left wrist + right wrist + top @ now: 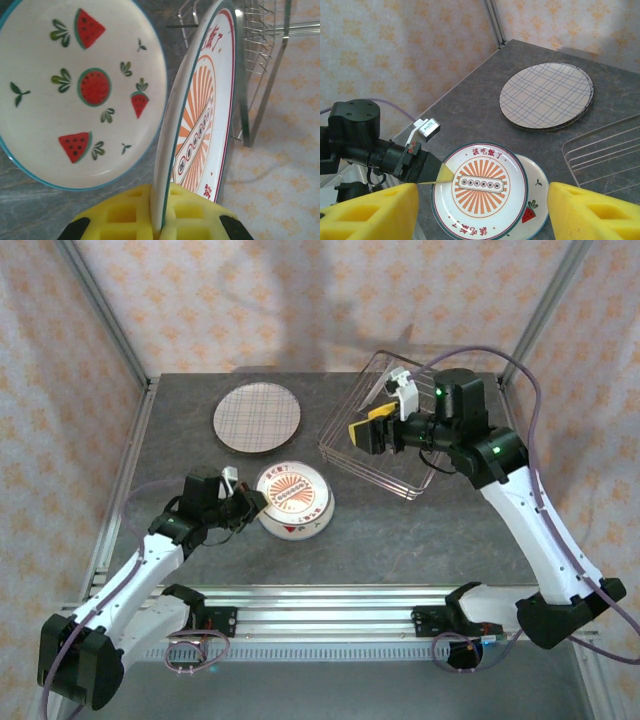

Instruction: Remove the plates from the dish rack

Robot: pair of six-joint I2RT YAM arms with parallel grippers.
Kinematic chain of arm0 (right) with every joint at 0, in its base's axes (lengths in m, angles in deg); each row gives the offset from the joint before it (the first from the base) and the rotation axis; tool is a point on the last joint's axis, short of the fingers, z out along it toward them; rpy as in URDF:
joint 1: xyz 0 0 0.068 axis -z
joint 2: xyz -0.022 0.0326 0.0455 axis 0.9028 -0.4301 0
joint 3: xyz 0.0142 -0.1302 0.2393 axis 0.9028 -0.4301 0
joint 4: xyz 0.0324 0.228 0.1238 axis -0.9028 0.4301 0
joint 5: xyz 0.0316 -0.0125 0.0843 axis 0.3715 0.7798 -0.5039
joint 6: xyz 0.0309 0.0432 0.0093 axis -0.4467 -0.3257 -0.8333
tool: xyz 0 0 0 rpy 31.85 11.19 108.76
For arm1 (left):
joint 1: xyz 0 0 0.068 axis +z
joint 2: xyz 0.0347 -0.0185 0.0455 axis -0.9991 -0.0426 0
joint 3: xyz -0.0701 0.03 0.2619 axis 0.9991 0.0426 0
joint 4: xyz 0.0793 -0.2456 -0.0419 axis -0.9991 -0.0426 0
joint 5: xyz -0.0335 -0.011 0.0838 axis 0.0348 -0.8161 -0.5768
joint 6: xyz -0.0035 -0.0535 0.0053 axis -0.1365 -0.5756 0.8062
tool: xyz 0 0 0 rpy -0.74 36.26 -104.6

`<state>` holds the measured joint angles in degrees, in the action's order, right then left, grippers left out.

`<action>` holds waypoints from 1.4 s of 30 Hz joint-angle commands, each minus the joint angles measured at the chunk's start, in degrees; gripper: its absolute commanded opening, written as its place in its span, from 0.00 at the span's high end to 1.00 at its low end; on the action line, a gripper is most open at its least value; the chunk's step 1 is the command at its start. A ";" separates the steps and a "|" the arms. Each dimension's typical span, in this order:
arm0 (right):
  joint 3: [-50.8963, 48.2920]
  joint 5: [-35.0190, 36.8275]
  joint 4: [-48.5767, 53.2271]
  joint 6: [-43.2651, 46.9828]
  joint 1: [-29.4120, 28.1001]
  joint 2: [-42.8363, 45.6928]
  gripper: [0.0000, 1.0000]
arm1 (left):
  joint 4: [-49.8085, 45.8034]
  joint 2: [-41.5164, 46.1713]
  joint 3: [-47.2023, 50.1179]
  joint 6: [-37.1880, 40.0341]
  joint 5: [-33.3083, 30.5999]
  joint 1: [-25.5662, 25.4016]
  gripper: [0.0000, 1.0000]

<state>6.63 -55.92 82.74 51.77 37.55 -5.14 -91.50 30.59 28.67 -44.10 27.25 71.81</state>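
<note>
My left gripper is going to release the sunburst plate, now tilted over the white plate, leaving it on top of the white plate with red watermelon shapes [296, 504] [91, 88].
My left gripper [250, 502] is shut on the rim of the smaller dark-rimmed plate [293, 496], which has an orange sunburst; its yellow pads [125, 215] pinch the edge. That plate [210, 115] is tilted over the larger white plate with red watermelon shapes [85, 90], which lies on the table. The dark-rimmed plate [480, 192] overlaps the white plate [535, 210]. The large plaid plate [256, 418] lies flat at the back left, with another plate's rim under it. My right gripper [375, 430] hangs open over the wire dish rack [385, 440], holding nothing.
The rack's wire wall [260, 65] stands just right of the held plate. The plaid plate [545, 95] and a rack corner [605, 150] show in the right wrist view. Metal frame posts and patterned walls enclose the dark table [450, 530].
</note>
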 commanded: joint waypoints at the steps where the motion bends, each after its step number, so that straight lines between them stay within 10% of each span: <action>1: -1.53 -1.02 -1.51 2.55 -0.70 1.52 0.32 | 10.81 -0.16 2.99 0.33 -1.17 0.19 1.00; 42: -2.62 -1.44 -1.19 1.76 -1.65 0.96 0.32 | 27.91 -19.67 9.73 3.70 -3.38 0.17 1.00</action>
<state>4.18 -56.62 82.63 53.39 36.28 -4.55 -67.37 11.34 37.61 -41.61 23.49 71.81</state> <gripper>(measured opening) 0.681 0.057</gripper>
